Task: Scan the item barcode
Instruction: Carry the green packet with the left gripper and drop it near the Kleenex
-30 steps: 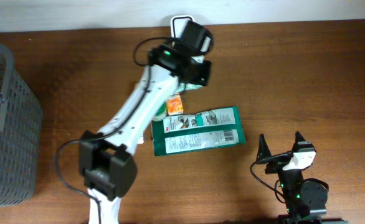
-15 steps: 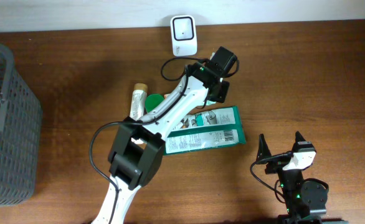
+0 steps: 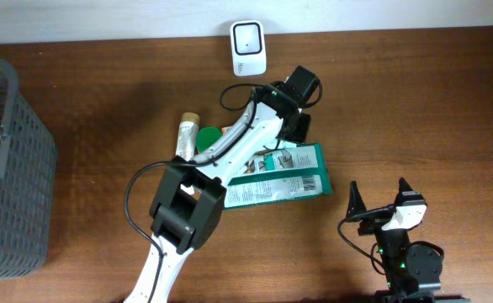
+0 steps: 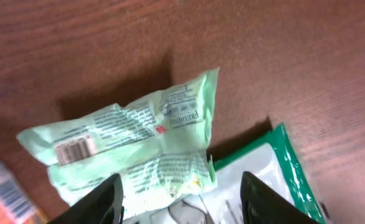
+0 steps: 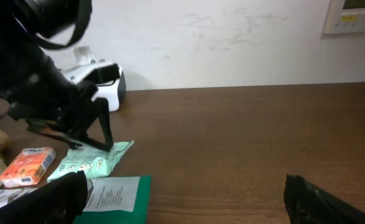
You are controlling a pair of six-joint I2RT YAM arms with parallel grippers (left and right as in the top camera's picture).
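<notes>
The light green packet is next, and my right gripper will go to it and close on its end [image 3: 293,144] [image 5: 123,149] farthest from the orange packet.
A light green packet [image 4: 132,155] lies flat on the brown table, its barcode [image 4: 75,149] facing up near its left end. My left gripper [image 4: 185,208] hangs just above it, open, with one dark finger on each side of the packet's near edge and nothing held. In the overhead view the left gripper [image 3: 294,126] is below and to the right of the white scanner [image 3: 248,48]. The packet [image 5: 95,160] also shows in the right wrist view, beside the scanner [image 5: 101,78]. My right gripper [image 3: 378,199] stands open near the front edge, holding nothing.
A dark green pouch [image 3: 272,177] with a white label lies next to the packet. An orange packet [image 5: 30,167], a cork-topped bottle [image 3: 186,135] and a green cap [image 3: 206,136] sit to the left. A grey basket [image 3: 7,168] stands at the far left edge.
The left arm swung from over the scanner down and to the right, to the table by the green pouch. Its jaws then opened and let go of the light green packet.
</notes>
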